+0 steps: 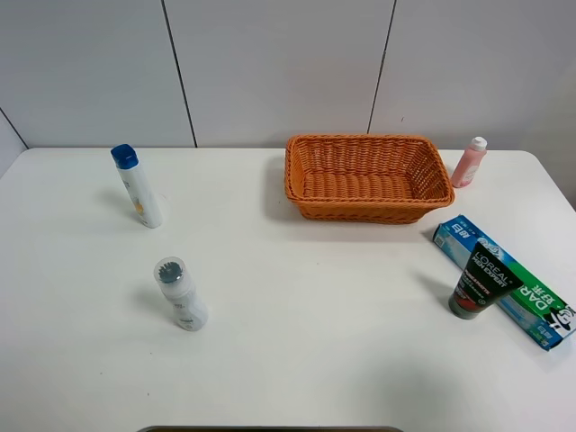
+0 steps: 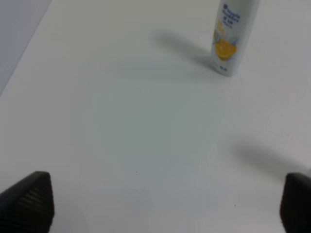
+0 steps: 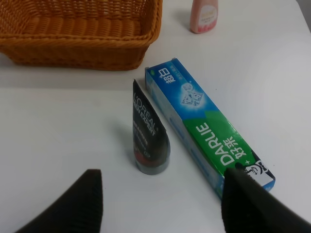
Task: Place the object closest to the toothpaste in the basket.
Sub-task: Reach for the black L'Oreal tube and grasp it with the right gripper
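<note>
The robot's right gripper should next close on the flat top end [image 1: 498,267] [image 3: 149,112] of the black L'Oreal tube, which is the one standing beside the toothpaste box.
The toothpaste box [image 1: 506,281], blue and green, lies at the right of the table; it also shows in the right wrist view [image 3: 206,122]. A black L'Oreal tube [image 1: 477,279] stands on its cap right beside the box, also in the right wrist view [image 3: 148,131]. The orange wicker basket [image 1: 367,177] sits at the back middle, its near wall in the right wrist view [image 3: 77,46]. My right gripper [image 3: 160,204] is open, still well back from the black tube. My left gripper [image 2: 165,204] is open over bare table. Neither gripper shows in the exterior high view.
A pink bottle [image 1: 469,162] stands right of the basket, also in the right wrist view [image 3: 206,14]. A white bottle with a blue cap [image 1: 138,186] stands at back left, also in the left wrist view [image 2: 231,36]. A white bottle with a grey cap [image 1: 180,292] stands at front left.
</note>
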You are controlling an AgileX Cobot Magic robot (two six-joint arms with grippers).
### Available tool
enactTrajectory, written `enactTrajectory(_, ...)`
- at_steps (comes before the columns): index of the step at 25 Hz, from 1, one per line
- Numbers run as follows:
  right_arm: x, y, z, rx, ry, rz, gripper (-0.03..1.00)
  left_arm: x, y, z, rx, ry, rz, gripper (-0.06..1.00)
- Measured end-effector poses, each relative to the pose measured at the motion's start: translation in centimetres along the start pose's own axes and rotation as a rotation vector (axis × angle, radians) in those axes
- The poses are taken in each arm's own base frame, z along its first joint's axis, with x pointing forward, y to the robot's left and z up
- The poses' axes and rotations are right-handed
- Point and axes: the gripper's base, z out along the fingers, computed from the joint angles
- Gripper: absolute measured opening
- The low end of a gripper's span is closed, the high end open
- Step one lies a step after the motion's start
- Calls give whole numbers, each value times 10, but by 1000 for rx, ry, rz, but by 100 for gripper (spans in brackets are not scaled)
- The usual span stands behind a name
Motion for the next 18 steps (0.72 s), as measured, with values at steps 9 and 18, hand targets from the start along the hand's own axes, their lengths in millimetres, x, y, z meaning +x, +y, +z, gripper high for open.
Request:
enactTrajectory(9, 0, 0, 0, 0, 0, 0, 57, 0, 0, 0, 0, 0, 0, 94)
enactTrajectory(18, 0, 0, 0, 0, 0, 0, 57, 0, 0, 0, 0, 0, 0, 94)
